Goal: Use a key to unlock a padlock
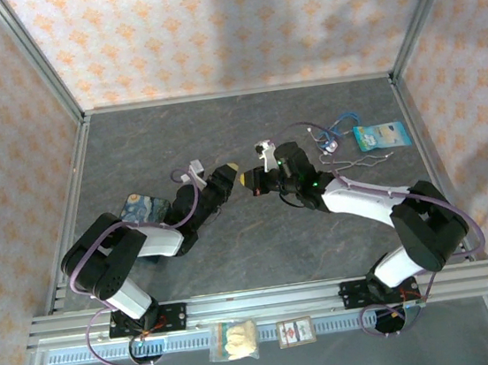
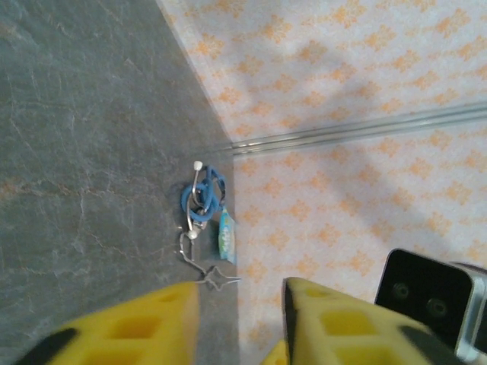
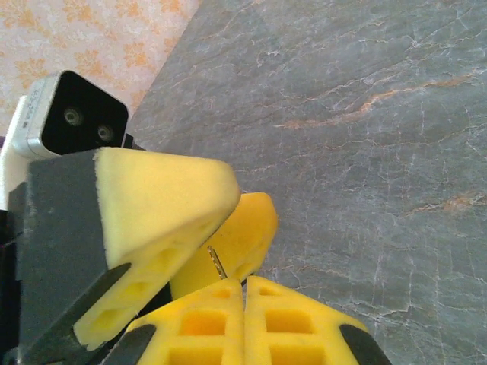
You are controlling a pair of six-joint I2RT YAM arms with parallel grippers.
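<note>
I should pinch the blade's tip point(image 3: 211, 250) with my left gripper while my right gripper opens and takes the key again, because the key's blade sits slanted in my right gripper's fingers.
My right gripper point(image 3: 243, 283) is shut on the key point(image 3: 217, 262). Only the key's thin toothed blade sticks out past the pads, pointing toward the left gripper. The two grippers meet tip to tip over the middle of the table, with the left gripper point(image 1: 230, 168) just up and left of the right gripper point(image 1: 246, 180). In the left wrist view the left gripper point(image 2: 240, 296) is open, with nothing between its yellow fingers point(image 2: 144, 319). Those same fingers point(image 3: 160, 198) loom right in front of the key in the right wrist view. The padlock is hidden.
A blue cord bundle point(image 1: 336, 131) point(image 2: 204, 199), a bare wire loop point(image 1: 362, 162) point(image 2: 205, 274) and a blue packet point(image 1: 381, 136) point(image 2: 227, 237) lie at the back right. A painted blue tin point(image 1: 145, 208) sits beside the left arm. Two small packets point(image 1: 234, 339) rest on the front rail.
</note>
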